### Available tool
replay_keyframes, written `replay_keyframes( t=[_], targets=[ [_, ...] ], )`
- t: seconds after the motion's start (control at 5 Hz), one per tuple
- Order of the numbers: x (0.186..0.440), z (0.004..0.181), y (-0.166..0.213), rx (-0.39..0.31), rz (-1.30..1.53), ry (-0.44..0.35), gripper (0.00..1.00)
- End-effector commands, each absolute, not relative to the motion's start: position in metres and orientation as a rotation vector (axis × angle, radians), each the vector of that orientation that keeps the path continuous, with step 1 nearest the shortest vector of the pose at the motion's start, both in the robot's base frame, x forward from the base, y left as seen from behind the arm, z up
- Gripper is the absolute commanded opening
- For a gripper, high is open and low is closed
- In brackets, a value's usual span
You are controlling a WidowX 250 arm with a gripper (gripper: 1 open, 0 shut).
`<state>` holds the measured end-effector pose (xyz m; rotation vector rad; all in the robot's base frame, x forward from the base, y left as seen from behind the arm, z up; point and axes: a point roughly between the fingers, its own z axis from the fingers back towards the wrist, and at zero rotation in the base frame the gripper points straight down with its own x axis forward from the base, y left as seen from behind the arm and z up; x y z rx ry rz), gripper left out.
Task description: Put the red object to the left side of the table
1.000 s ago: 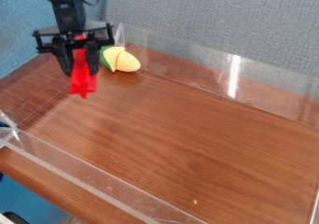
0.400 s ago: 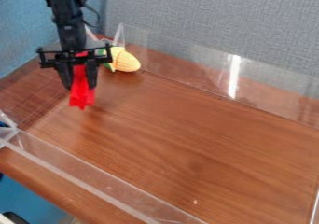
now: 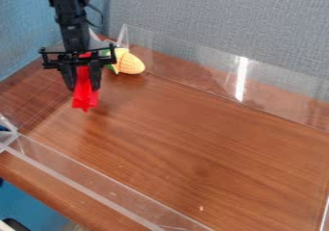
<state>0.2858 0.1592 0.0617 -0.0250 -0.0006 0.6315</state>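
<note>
The red object has a place to go. Next, my gripper lets go of it on the bare wood (image 3: pixel 90 96) just in front of the corn toy.
The red object (image 3: pixel 87 89) is a long bright red bar hanging upright, its lower end still a little above the table (image 3: pixel 193 139) near the left side. My gripper (image 3: pixel 84 71) points straight down and is shut on the bar's upper part. The black fingers (image 3: pixel 67 65) stand on either side of the red bar. The bar's top end is hidden between them.
A yellow-and-green corn toy (image 3: pixel 126 61) lies just right of the gripper near the back wall. Low clear acrylic walls (image 3: pixel 238 76) run along the back, front and left edges. A blue panel stands behind the table.
The gripper has come down with the red object and shifted slightly left over the second. In the last half second it has barely moved.
</note>
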Motion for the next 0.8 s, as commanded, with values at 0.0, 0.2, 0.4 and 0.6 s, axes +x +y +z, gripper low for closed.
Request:
replay_keyframes(
  t=[0.0, 0.2, 0.4, 0.6],
  targets=[
    [0.3003, 0.0806, 0.1638, -0.007, 0.613, -0.075, 0.00],
    [0.3024, 0.0791, 0.1646, -0.004, 0.604, -0.078, 0.00],
    [0.3051, 0.0770, 0.1658, 0.000, 0.596, -0.081, 0.00],
    [0.3078, 0.0753, 0.1670, 0.003, 0.588, -0.083, 0.00]
  ],
)
